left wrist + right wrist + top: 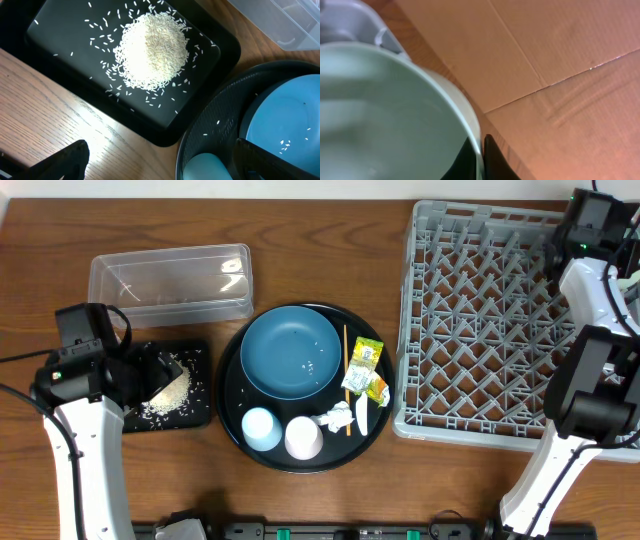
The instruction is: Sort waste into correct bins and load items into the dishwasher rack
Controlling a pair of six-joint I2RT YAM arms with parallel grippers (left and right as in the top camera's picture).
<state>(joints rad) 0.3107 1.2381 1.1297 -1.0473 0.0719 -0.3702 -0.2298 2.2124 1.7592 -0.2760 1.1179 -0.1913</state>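
Observation:
My right gripper is to release the small pale green bowl among the grey rack's wires (597,302) farthest from the round tray.
White rice (168,392) lies heaped in the shallow black tray (198,358); it also shows in the left wrist view (150,50). My left gripper (160,165) hovers open and empty above that tray. My right gripper (481,155) is shut on the rim of the small pale green bowl (385,110), by the far right corner of the grey rack (480,320). The blue plate (290,352), pale blue cup (261,427), whitish cup (304,437), wooden stick (346,380), wrappers (362,365) and white scrap (335,417) lie on the round tray.
The clear tub (170,280) stands behind the black tray. The large round black tray (232,375) sits at the middle. A few rice grains cling to the blue plate (285,145). Cardboard (560,60) lies beyond the table's far right edge.

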